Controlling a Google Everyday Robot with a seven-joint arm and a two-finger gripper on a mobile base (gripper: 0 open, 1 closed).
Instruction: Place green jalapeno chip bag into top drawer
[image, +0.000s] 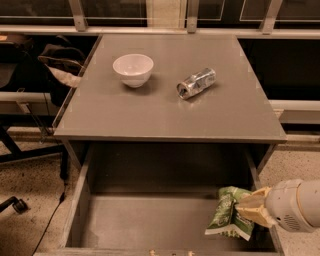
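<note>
My gripper has the green jalapeno chip bag. It will let go of the bag on the drawer bottom near the front edge (217, 220).
The green jalapeno chip bag (227, 212), crumpled green foil with white print, hangs inside the open top drawer (145, 222) at its right side, close to the flat bottom. My gripper (247, 210) reaches in from the right edge of the view, its tan fingers shut on the bag's right side. The white arm housing sits behind it at the far right. The drawer is pulled out under the grey table (150, 115).
A white bowl (133, 69) and a crushed silver can (196, 83) lie on the table top. A black chair and bag stand at the left. Speckled floor shows on both sides of the drawer.
</note>
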